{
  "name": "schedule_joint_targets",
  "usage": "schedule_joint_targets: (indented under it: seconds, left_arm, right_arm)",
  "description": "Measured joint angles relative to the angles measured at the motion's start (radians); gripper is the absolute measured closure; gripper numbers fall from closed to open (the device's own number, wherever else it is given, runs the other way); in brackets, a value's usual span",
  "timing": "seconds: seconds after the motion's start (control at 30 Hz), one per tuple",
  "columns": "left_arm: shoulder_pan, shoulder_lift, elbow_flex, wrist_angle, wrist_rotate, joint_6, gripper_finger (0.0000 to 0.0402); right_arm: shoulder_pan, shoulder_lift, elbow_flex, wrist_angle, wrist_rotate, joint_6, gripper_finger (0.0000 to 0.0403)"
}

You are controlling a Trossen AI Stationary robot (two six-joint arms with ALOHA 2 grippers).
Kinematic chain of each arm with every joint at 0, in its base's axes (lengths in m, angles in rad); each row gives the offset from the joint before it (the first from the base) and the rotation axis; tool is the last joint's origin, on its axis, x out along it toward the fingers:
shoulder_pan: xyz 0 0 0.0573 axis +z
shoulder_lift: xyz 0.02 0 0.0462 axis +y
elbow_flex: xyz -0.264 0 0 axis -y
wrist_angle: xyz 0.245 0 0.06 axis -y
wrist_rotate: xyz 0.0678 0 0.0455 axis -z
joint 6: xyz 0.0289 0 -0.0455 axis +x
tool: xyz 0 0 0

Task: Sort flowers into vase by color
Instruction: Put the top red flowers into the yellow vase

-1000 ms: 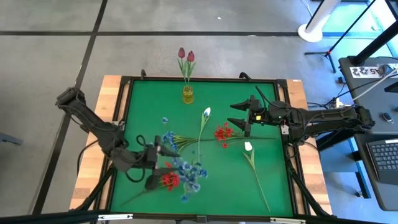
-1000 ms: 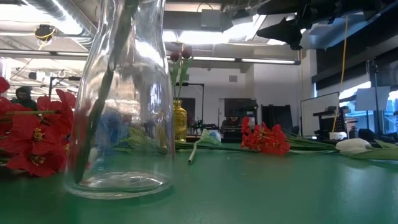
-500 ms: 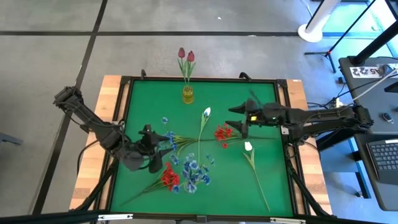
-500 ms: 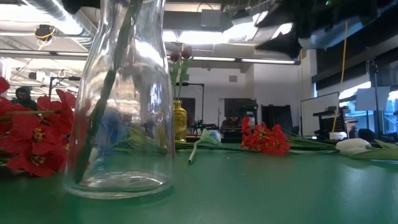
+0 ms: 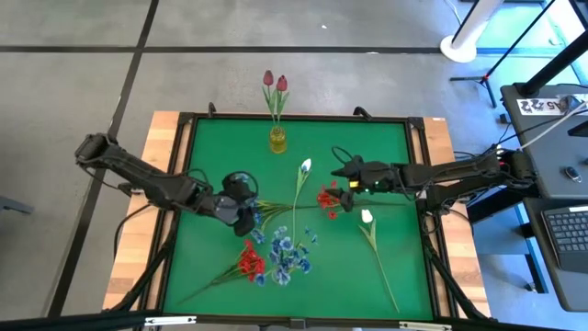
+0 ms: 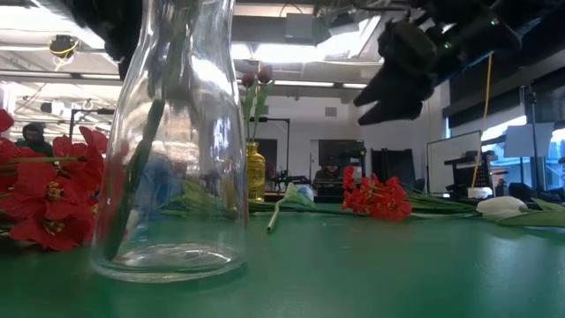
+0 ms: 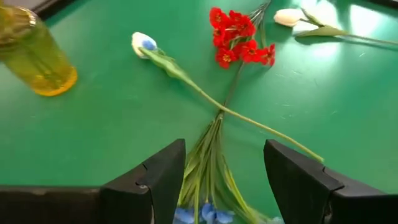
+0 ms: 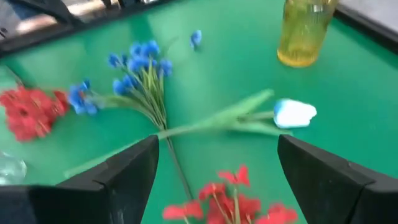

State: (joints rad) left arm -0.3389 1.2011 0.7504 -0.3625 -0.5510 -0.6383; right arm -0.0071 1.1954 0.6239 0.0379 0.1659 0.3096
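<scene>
My right gripper is going to close on the bundled green stems (image 5: 346, 201) just below the blossoms of the red cluster that lies near the white tulips.
Both my grippers are open and hold nothing. My left gripper (image 5: 246, 210) (image 7: 224, 186) hangs over a blue spray (image 5: 248, 202), one finger on either side of its bundled green stems (image 7: 208, 149). My right gripper (image 5: 340, 177) (image 8: 217, 180) hovers just above a red cluster (image 5: 329, 196) (image 6: 375, 196) lying on the green mat. A yellow vase (image 5: 277, 140) at the far side holds two dark pink tulips (image 5: 275, 81). White tulips (image 5: 305, 166) (image 5: 367, 217) lie on the mat. Another red cluster (image 5: 250, 262) lies near the front, and more blue blossoms (image 5: 285, 257) stand in the clear vase there.
A clear glass vase (image 6: 177, 141) with a green stem inside stands close to the low camera. The stems of the blue spray, the white tulip and the red cluster cross at mid-table (image 7: 221, 111). A raised black frame (image 5: 184, 165) borders the mat.
My left gripper has swung from the near left of the mat toward the far side and the centre, turning as it went, and now stands over the blue spray. My right gripper has come down and a little leftward toward the red cluster. No flower has moved except the blue ones in the clear vase, which have shifted.
</scene>
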Motion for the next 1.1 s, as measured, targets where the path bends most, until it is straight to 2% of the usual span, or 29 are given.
schedule_joint_targets:
  seconds: [0.2,0.4,0.5,0.63,0.8,1.1]
  left_arm:
    - [0.024,0.0,-0.06,0.167,0.063,0.071,0.019]
    - [0.012,0.0,-0.071,0.238,0.108,0.103,0.019]
    - [-0.004,0.0,-0.071,0.274,0.111,0.13,0.019]
    - [-0.028,-0.001,-0.071,0.344,0.127,0.173,0.019]
    - [-0.059,-0.007,-0.07,0.43,0.176,0.223,0.019]
    - [-0.11,-0.077,-0.07,0.441,0.166,0.256,0.019]
  right_arm:
    - [0.0,0.0,0.0,-0.206,0.008,-0.02,0.0075]
    - [0.0,0.0,0.064,-0.569,-0.008,0.021,0.0075]
    - [0.0,0.0,0.082,-0.669,0.0,0.031,0.0075]
    - [0.0,0.025,0.083,-0.73,0.001,0.027,0.0075]
    - [0.0,0.107,0.083,-0.707,0.0,0.027,0.0075]
    - [-0.031,0.283,0.083,-0.635,-0.011,-0.004,0.0076]
